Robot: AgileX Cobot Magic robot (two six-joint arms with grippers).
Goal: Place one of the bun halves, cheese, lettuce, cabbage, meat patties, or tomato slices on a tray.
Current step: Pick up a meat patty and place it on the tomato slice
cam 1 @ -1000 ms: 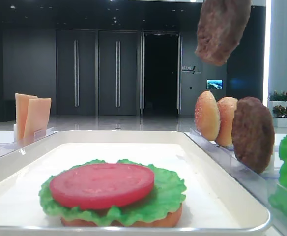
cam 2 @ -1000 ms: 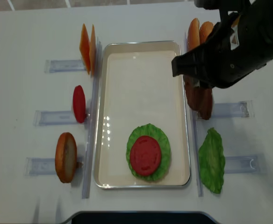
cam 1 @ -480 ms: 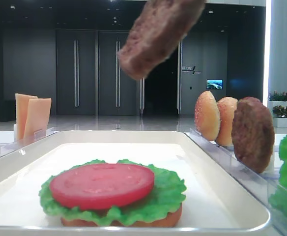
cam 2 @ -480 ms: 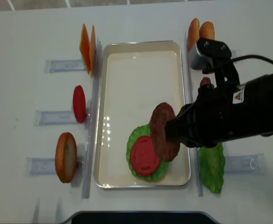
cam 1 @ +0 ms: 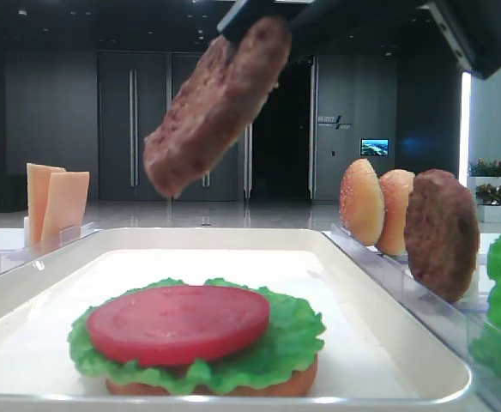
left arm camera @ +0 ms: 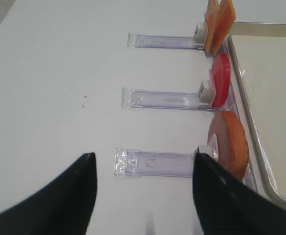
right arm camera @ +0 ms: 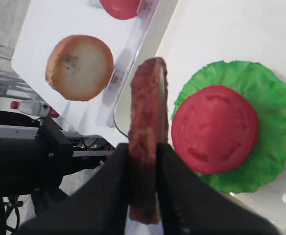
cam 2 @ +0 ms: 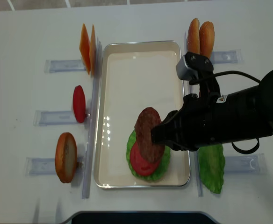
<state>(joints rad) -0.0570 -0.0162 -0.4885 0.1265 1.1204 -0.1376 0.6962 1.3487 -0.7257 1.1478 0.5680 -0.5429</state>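
Note:
Next, my right gripper puts the meat patty down on the red tomato slice atop the lettuce leaf (cam 2: 150, 152) (right arm camera: 222, 129) in the tray and lets go of it.
My right gripper (cam 2: 167, 135) is shut on a dark-brown meat patty (cam 2: 148, 134), held on edge and tilted. The patty (cam 1: 212, 107) hangs above the tray (cam 2: 136, 79), over the far part of a stack there. That stack is a red tomato slice (cam 1: 178, 322) on a ruffled lettuce leaf (cam 1: 295, 339) over a bun half (cam 1: 293, 383). In the right wrist view the fingers (right arm camera: 170, 186) clamp the patty (right arm camera: 147, 122) beside the tomato slice (right arm camera: 214, 128). My left gripper (left arm camera: 144, 157) stands open over a clear rack, holding nothing.
Left of the tray, racks hold cheese slices (cam 2: 87, 46), a tomato slice (cam 2: 79, 103) and a bun half (cam 2: 65, 157). On the right stand two bun halves (cam 2: 199, 35), another patty (cam 1: 442, 233) and a lettuce leaf (cam 2: 212, 165). My right arm spans the right-hand racks.
My right gripper has carried the patty from above the right-hand racks leftward and down, to over the stack in the tray. The left gripper has not moved.

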